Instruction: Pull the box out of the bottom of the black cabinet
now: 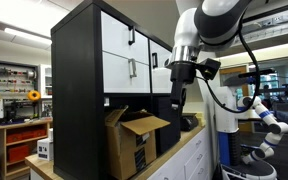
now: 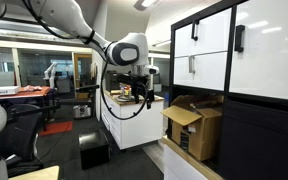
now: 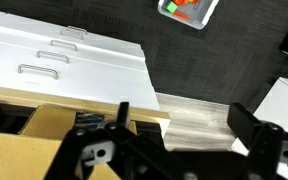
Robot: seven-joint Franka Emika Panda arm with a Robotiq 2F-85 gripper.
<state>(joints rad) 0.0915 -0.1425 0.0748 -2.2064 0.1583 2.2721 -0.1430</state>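
Next, my gripper goes to the loose front flap (image 1: 147, 125) (image 3: 62, 121) of the brown cardboard box and closes there, so the box can be pulled out.
The brown cardboard box (image 1: 134, 140) sticks out of the dark lower compartment of the black cabinet (image 1: 76, 70), with its top flaps loose and a small label on its side. Both show in an exterior view from another side, the box (image 2: 196, 130) under the cabinet (image 2: 254, 120). My gripper (image 1: 177, 100) hangs beside the box, just off the cabinet's front, and also shows in an exterior view (image 2: 144, 97). In the wrist view the gripper (image 3: 184, 118) is open and empty over the wood-look counter, with the box (image 3: 44, 130) to the left of its fingers and the white fronts (image 3: 74, 60) above.
The cabinet stands on a wood-look counter (image 3: 199, 115) over white base units (image 2: 124, 125). A black bin (image 2: 94, 150) and a chair (image 2: 19, 130) stand on the floor. A clear tub with orange and green items (image 3: 189, 10) lies below. Another white-blue arm (image 1: 266, 112) stands behind.
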